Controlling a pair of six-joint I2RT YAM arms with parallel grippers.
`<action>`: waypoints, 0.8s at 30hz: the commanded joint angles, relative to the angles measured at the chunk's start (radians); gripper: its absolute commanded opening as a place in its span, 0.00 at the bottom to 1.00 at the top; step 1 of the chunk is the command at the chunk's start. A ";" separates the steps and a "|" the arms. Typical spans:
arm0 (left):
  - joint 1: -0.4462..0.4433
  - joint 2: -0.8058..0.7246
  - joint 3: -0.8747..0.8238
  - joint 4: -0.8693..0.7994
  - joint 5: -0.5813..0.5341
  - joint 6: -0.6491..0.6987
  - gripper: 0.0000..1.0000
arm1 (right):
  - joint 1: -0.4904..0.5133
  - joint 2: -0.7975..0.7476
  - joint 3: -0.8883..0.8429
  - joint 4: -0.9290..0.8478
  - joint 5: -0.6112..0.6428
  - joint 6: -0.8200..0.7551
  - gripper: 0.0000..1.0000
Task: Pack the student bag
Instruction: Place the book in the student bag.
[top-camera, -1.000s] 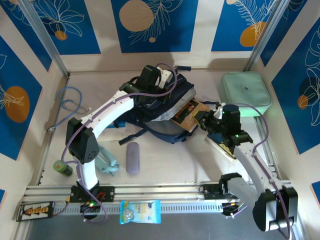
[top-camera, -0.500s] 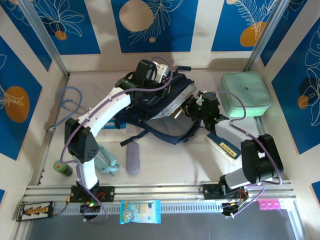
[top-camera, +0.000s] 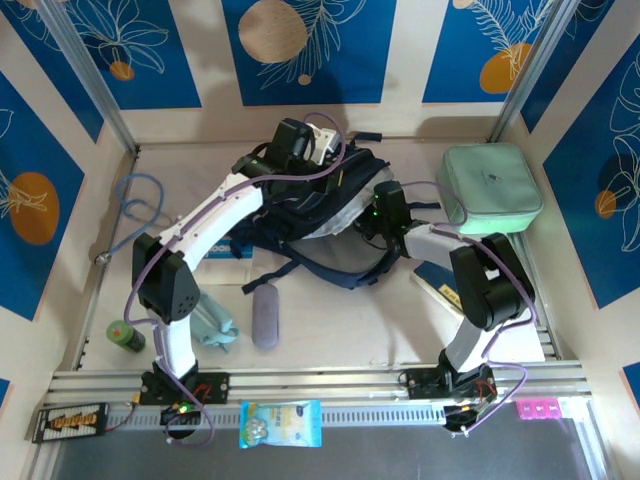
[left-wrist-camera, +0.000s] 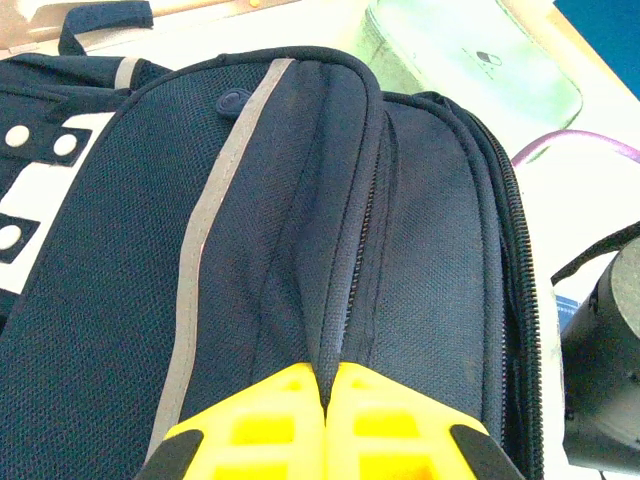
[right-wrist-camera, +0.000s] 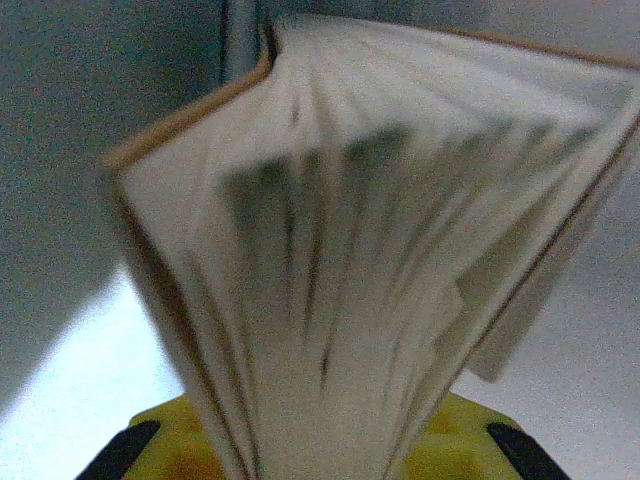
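Next, I let the fold of fabric go from my left gripper over the grey lining in the student bag's opening (top-camera: 324, 220).
The student bag (top-camera: 300, 215), dark navy with a grey stripe (left-wrist-camera: 215, 215), lies at the middle back of the table. My left gripper (left-wrist-camera: 328, 388) is shut on a fold of its fabric beside the zipper, and it sits over the bag's top (top-camera: 298, 152). My right gripper (top-camera: 383, 208) is at the bag's open right side, shut on a brown-covered book (right-wrist-camera: 360, 230). The book's pages fan out ahead of the yellow fingers (right-wrist-camera: 470, 450), inside the grey lining. From above, the book is hidden in the bag's mouth.
A mint green zip case (top-camera: 490, 188) lies at the back right. A navy notebook (top-camera: 450, 290) lies right of the bag. A purple-grey pouch (top-camera: 265, 315), teal cloth (top-camera: 215, 328) and green cylinder (top-camera: 127, 337) lie front left. A blue cable (top-camera: 135, 205) is at far left.
My right gripper has carried the book leftward from beside the bag into its opening, and the book has dropped out of sight from above. The left gripper has kept its hold on the bag.
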 joint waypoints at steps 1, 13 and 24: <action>0.022 -0.018 0.056 0.096 0.030 -0.026 0.00 | 0.007 0.064 0.058 -0.005 0.052 0.053 0.11; 0.040 -0.015 0.067 0.101 0.049 -0.026 0.00 | 0.016 0.273 0.219 0.125 -0.013 0.066 0.17; 0.055 -0.007 0.063 0.087 0.053 -0.023 0.00 | 0.002 0.245 0.225 0.051 -0.093 0.039 0.56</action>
